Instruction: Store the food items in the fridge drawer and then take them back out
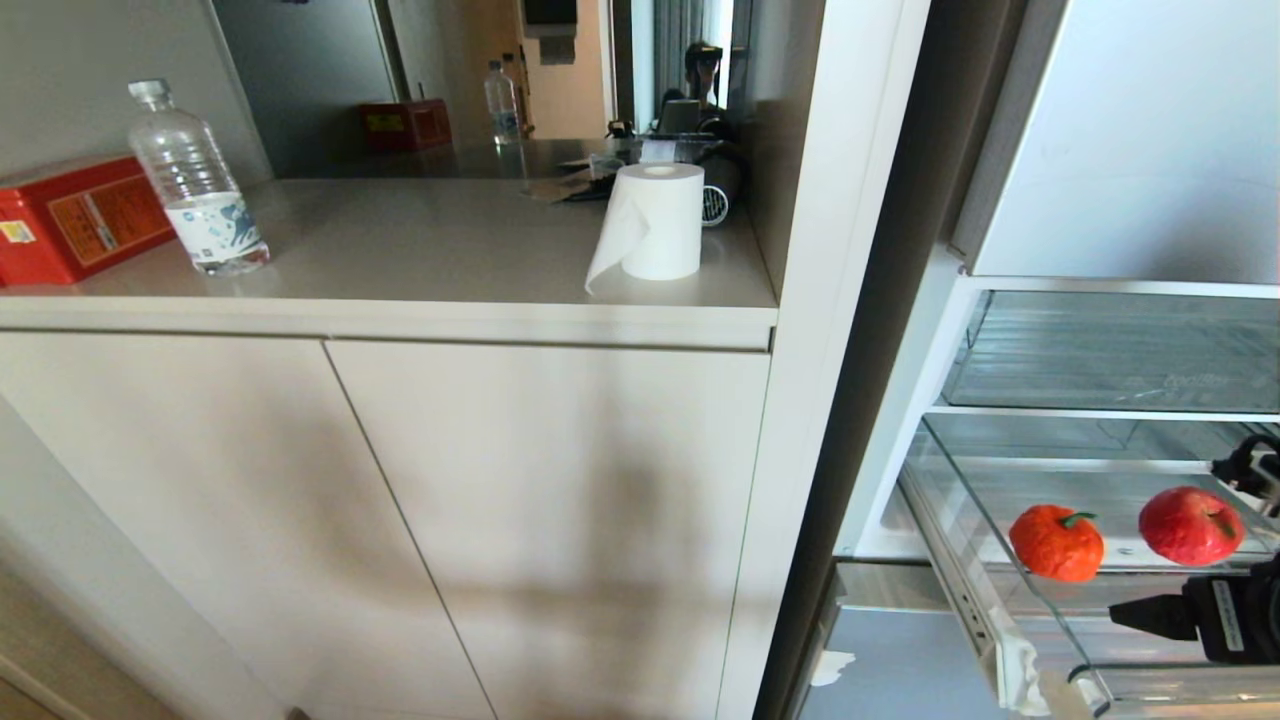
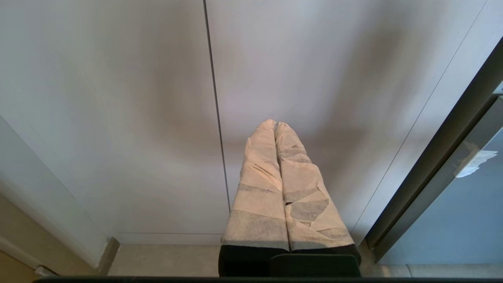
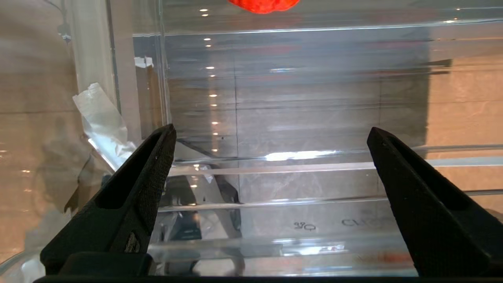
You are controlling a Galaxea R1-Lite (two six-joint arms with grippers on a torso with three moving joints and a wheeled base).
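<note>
The robot's right gripper needs to close on the round sides of the orange-red fruit [image 1: 1056,547] [image 3: 265,4], with the fruit's green stem between its fingers.
The fridge drawer [image 1: 948,520] is pulled out of the open fridge at the right, with white tape [image 1: 1020,665] on its front corner. Two food items lie inside it: a wrinkled orange-red fruit [image 1: 1056,543] with a green stem, and a glossy red apple [image 1: 1190,525] to its right. My right gripper [image 3: 271,137] is open and empty, above the open drawer near its front, with the orange-red fruit [image 3: 263,4] beyond it. One black fingertip [image 1: 1135,612] shows at the head view's lower right. My left gripper [image 2: 275,124] is shut, its taped fingers facing the cabinet doors.
A clear shelf bin [image 1: 1120,350] sits above the drawer. Left of the fridge is a counter holding a paper roll [image 1: 655,220], a water bottle [image 1: 195,180] and a red box [image 1: 75,215]. White cabinet doors [image 1: 400,520] fill the space below the counter.
</note>
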